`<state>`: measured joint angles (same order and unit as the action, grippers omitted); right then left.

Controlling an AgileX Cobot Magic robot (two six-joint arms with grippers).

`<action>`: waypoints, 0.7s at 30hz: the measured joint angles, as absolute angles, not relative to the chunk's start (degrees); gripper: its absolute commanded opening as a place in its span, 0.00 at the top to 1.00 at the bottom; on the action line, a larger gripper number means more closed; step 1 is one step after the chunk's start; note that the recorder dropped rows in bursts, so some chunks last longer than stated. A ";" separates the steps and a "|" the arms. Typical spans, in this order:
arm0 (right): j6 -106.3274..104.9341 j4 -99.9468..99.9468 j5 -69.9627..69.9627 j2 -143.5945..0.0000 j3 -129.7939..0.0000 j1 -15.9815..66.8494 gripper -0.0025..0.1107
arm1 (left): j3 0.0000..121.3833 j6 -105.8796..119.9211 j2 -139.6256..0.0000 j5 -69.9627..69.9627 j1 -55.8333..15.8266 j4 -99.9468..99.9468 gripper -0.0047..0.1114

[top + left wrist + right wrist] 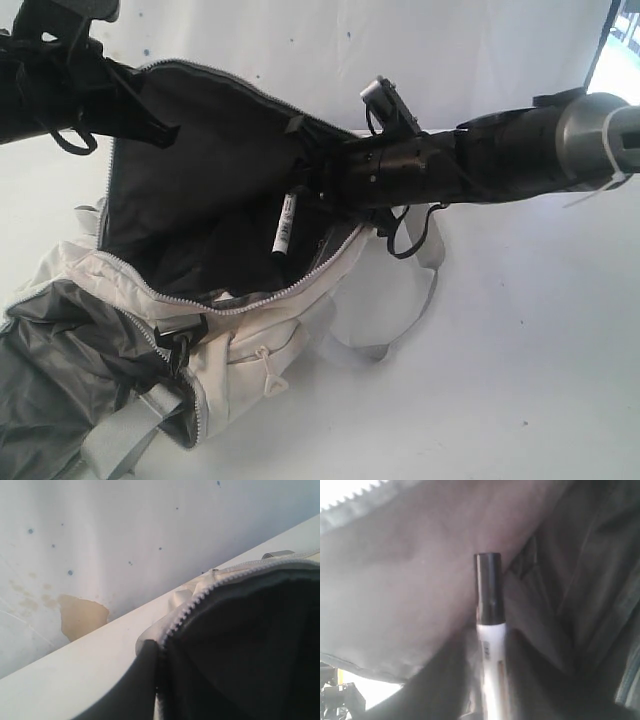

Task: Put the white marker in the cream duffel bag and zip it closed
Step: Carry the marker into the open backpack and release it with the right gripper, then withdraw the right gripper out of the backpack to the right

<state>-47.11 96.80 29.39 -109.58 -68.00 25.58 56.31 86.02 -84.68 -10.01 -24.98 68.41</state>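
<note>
Next, my left gripper lets go of the bag's far zipper edge down against the near zipper edge of the cream duffel bag (221,302).
The cream duffel bag (250,340) lies open on the white table, its dark grey lining (200,170) showing. My left gripper (158,128) is shut on the bag's far zipper edge and holds it lifted; in the left wrist view a finger (145,680) presses the toothed edge (200,597). My right gripper (308,192) reaches into the opening from the right, opening around the white marker (284,222). The marker hangs tilted over the lining, black cap pointing downward. In the right wrist view the marker (492,650) sits between both fingers, cap (489,587) pointing away.
A grey webbing strap (425,265) loops out on the table (500,380) to the right of the bag. A dark grey fabric panel (60,370) spreads at the bottom left. The white backdrop (150,530) behind has a tan stain (82,615).
</note>
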 measured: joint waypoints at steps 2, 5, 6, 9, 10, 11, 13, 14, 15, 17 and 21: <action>-47.21 96.80 29.39 -109.56 -68.19 25.58 0.41 | 56.31 86.02 -84.68 -10.01 -24.98 68.41 0.96; -47.31 96.80 29.39 -109.56 -68.33 25.61 0.31 | 56.31 86.02 -84.68 -10.01 -24.98 68.41 0.96; -47.31 96.80 29.53 -109.56 -68.33 25.61 0.31 | 56.31 86.02 -84.68 -10.01 -24.98 68.41 0.96; -47.31 96.80 30.49 -109.56 -68.33 25.61 0.31 | 56.31 86.02 -84.68 -10.01 -24.98 68.41 0.96; -47.44 96.80 30.78 -109.56 -68.33 25.61 0.31 | 56.31 86.02 -84.68 -10.01 -24.98 68.41 0.96; -47.44 96.92 31.10 -109.56 -68.33 25.61 0.31 | 56.31 86.02 -84.68 -10.01 -24.98 68.41 0.96; -47.44 96.38 32.88 -109.32 -68.33 25.61 0.31 | 56.31 86.02 -84.68 -10.01 -24.98 68.41 0.96; -47.44 95.65 33.43 -109.00 -68.33 25.61 0.31 | 56.31 86.02 -84.68 -9.88 -24.98 68.41 0.96; -47.44 94.36 33.63 -108.34 -68.33 25.61 0.31 | 56.31 86.02 -84.68 -9.74 -24.98 68.41 0.96; -47.44 90.62 34.02 -106.75 -68.41 25.61 0.31 | 56.31 86.02 -84.68 -9.36 -24.98 68.41 0.96; -41.04 76.46 35.81 -102.30 -68.41 25.61 0.32 | 56.31 86.02 -84.68 -8.91 -24.98 68.41 0.96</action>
